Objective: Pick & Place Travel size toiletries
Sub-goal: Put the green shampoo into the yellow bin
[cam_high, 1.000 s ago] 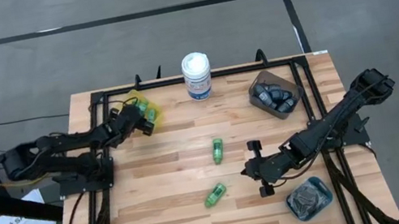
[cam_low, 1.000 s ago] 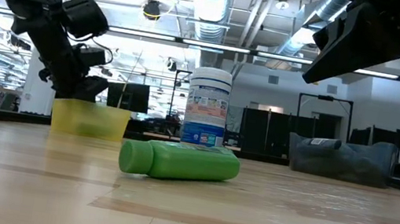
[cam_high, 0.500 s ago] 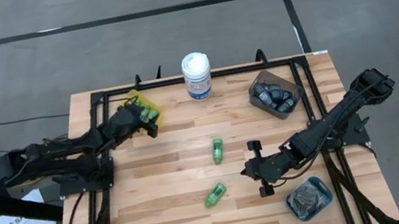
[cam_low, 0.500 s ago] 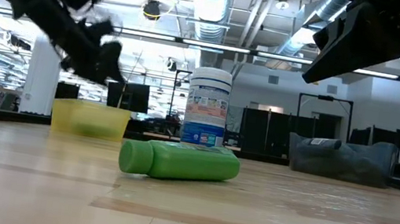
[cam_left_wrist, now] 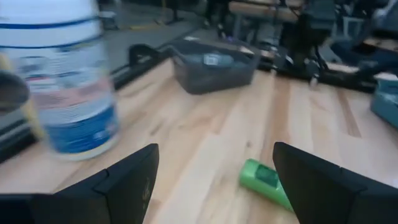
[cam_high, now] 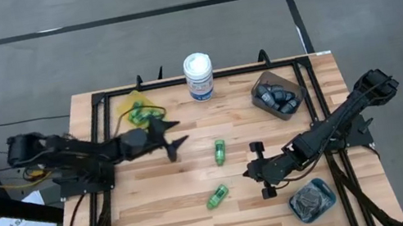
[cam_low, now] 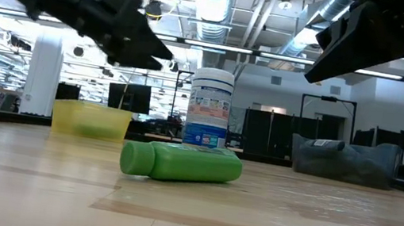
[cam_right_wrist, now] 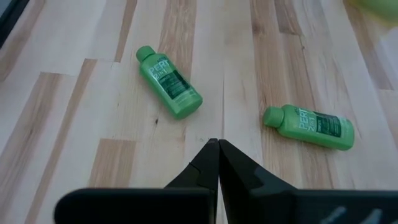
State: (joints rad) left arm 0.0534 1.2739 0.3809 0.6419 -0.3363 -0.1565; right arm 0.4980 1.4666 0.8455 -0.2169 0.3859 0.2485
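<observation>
The farther green mini bottle is next for my left gripper, which should go to it and close on the bottle's body [cam_high: 220,152] [cam_left_wrist: 268,183].
Two bright green mini bottles lie on their sides on the wood table, one [cam_high: 219,151] farther and one [cam_high: 216,197] nearer; the nearer one fills the low view's middle [cam_low: 181,164]. More green bottles sit in the yellow bin [cam_high: 138,107]. My left gripper [cam_high: 176,132] hangs open above the table between the yellow bin and the farther bottle [cam_left_wrist: 267,182], touching nothing. My right gripper [cam_right_wrist: 214,146] is shut and hovers right of both bottles [cam_right_wrist: 169,82] [cam_right_wrist: 309,126].
A white tub with a blue label [cam_high: 198,76] stands at the far edge. A brown bin [cam_high: 277,95] holds dark blue-grey bottles at far right. A teal bin [cam_high: 312,197] with dark discs sits at near right. Bare wood lies between the bottles and the left edge.
My left gripper has left the yellow bin and swung toward the table's right and near side, coming level and pointing at the farther green bottle. The right arm and both bottles on the table have kept still.
</observation>
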